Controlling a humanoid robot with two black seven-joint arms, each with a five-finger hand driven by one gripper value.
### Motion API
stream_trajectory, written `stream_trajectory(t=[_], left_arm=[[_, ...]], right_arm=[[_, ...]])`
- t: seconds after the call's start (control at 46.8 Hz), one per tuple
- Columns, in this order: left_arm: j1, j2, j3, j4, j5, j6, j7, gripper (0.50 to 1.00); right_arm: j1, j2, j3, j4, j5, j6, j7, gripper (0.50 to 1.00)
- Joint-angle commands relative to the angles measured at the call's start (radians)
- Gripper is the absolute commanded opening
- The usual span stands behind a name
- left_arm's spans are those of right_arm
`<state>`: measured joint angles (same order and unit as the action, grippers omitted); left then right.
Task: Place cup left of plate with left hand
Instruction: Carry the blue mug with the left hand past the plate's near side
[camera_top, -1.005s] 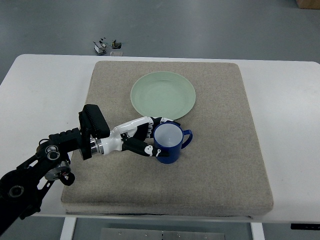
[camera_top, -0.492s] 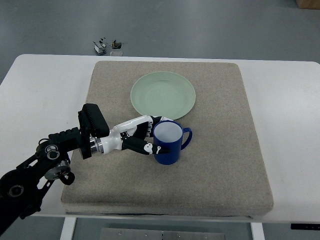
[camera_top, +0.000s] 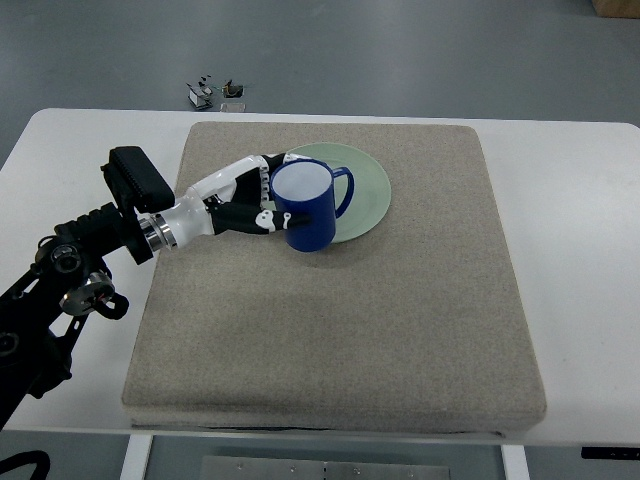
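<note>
Next, my left gripper releases the dark blue cup between the plate and the mat edge under my arm (camera_top: 233, 213).
A dark blue cup (camera_top: 305, 206) with a white inside hangs above the mat, upright, its handle pointing right. My left hand (camera_top: 262, 195) is shut on its left side, fingers wrapped around the wall. The cup overlaps the left front part of the pale green plate (camera_top: 362, 186), which lies at the back middle of the grey mat (camera_top: 400, 320). My left arm (camera_top: 130, 225) comes in from the picture's left edge. No right arm shows.
The mat lies on a white table (camera_top: 80, 170). Small dark parts (camera_top: 213, 92) lie on the floor beyond the table's far edge. A brown box corner (camera_top: 615, 6) shows at the top right.
My left hand has lifted the cup from the mat in front of the plate and carried it back and to the left, over the plate's left side.
</note>
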<state>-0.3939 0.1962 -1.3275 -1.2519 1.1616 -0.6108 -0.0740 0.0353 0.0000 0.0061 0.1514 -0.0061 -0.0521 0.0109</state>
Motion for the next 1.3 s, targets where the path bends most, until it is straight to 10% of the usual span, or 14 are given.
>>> stream_trajectory(t=[0.0,1.133,1.283], left_arm=[[-0.029,0.000,-0.056,0.061,0.000,0.000,0.000,0.598],[-0.092,0.014,-0.122,0.431,0.009,0.000,-0.096,0.626],[-0.092,0.014,-0.108,0.433,0.009,0.000,-0.099,0.733]], right_arm=[[0.000,0.000,0.000,0.000,0.000,0.000,0.000,0.934],[0.000,0.000,0.000,-0.001,0.000,0.000,0.000,0.934],[0.000,0.000,0.000,0.000,0.000,0.000,0.000,0.934]])
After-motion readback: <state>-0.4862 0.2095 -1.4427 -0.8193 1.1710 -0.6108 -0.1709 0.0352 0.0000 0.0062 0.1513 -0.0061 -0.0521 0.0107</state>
